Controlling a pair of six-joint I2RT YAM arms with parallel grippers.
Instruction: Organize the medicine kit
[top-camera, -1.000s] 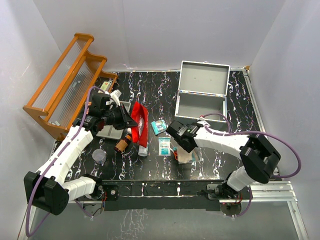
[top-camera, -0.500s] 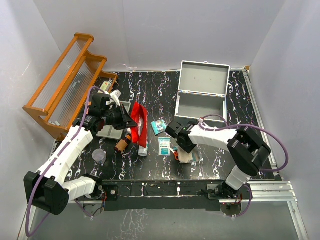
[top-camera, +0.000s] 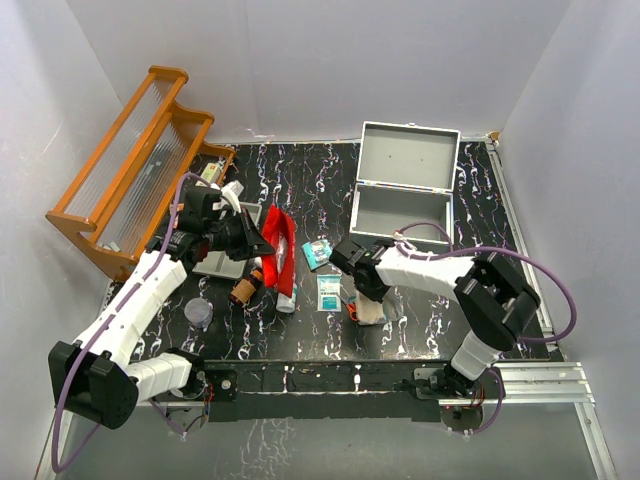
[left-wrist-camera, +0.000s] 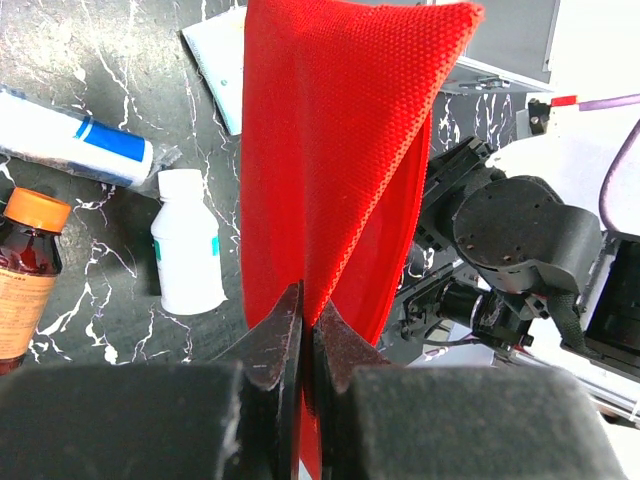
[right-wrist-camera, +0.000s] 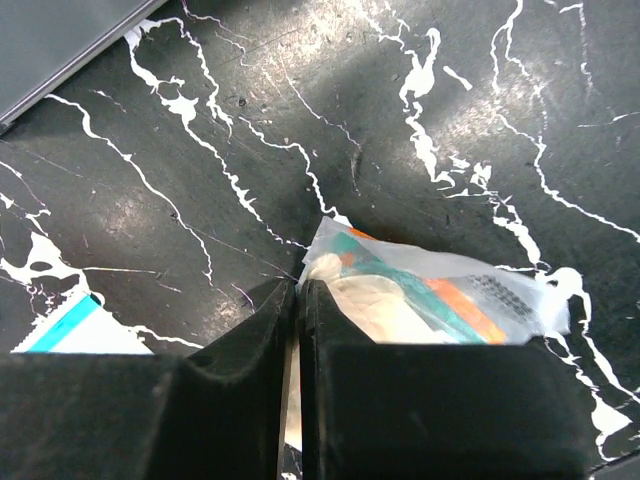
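Observation:
My right gripper pinches just the clear packet's edge; it should open, take the packet deeper across its body (right-wrist-camera: 395, 305), then lift it to the red pouch.
My left gripper (top-camera: 256, 241) is shut on a red mesh pouch (top-camera: 279, 247), which hangs up in front of it in the left wrist view (left-wrist-camera: 330, 160). My right gripper (top-camera: 365, 296) is shut on the edge of a clear plastic packet (right-wrist-camera: 430, 295) with cream rubber gloves and orange and teal print; the packet lies on the black marble table (top-camera: 300, 180). The open grey metal case (top-camera: 404, 185) stands at the back right. A white bottle (left-wrist-camera: 186, 243), a brown bottle (left-wrist-camera: 25, 270) with orange cap and a white tube (left-wrist-camera: 70, 145) lie under the pouch.
A wooden rack (top-camera: 135, 165) stands at the back left. A grey tray (top-camera: 225, 255) lies under the left arm. Two teal and white sachets (top-camera: 320, 253) (top-camera: 329, 292) lie mid-table. A small clear cup (top-camera: 199, 313) sits at the near left.
My right gripper has drawn slightly toward the far left along the packet. The left arm and the red pouch have not moved.

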